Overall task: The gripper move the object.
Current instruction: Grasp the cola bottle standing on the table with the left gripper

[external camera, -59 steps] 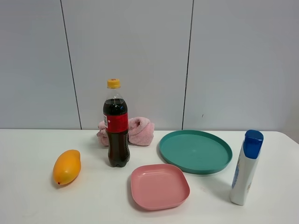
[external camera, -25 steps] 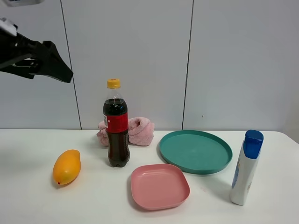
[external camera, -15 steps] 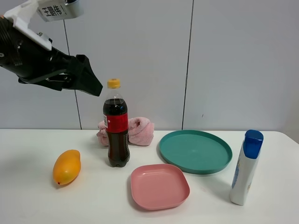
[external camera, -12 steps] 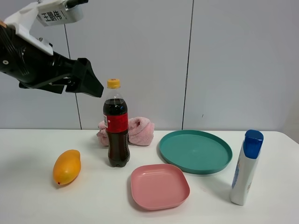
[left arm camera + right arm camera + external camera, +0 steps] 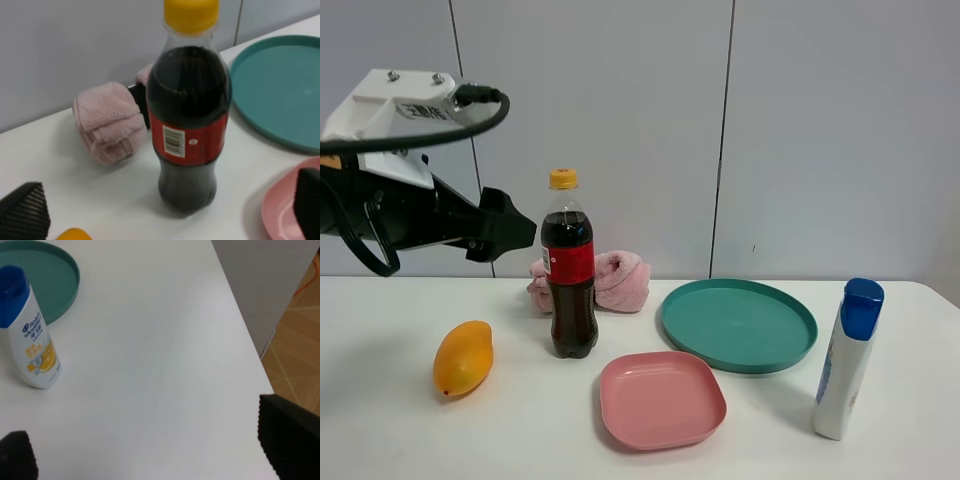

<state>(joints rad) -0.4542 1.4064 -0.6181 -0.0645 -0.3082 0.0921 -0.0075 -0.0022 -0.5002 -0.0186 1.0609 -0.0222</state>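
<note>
The fingers of my left gripper should close on the red label (image 5: 570, 265) (image 5: 189, 141) around the middle of the cola bottle.
The cola bottle (image 5: 569, 268), with dark drink, red label and yellow-orange cap, stands upright on the white table (image 5: 390, 430). My left gripper (image 5: 524, 232) hangs in the air just left of it, at the height of its shoulder, not touching it. In the left wrist view the bottle (image 5: 188, 115) stands ahead between the two wide-apart black fingertips (image 5: 23, 216); the left gripper (image 5: 165, 209) is open and empty. My right gripper (image 5: 150, 450) is open and empty over bare table; it is out of the exterior view.
An orange mango (image 5: 463, 357) lies left of the bottle. A pink rolled towel (image 5: 620, 280) lies behind it. A pink square plate (image 5: 662, 398) and a teal round plate (image 5: 738, 322) lie to its right. A white bottle with blue cap (image 5: 847, 360) stands far right, near the table's right edge (image 5: 240, 340).
My left arm came in from the upper left and moved down and right; its gripper now sits lower, level with the bottle's shoulder. The bottle and other items have not moved.
</note>
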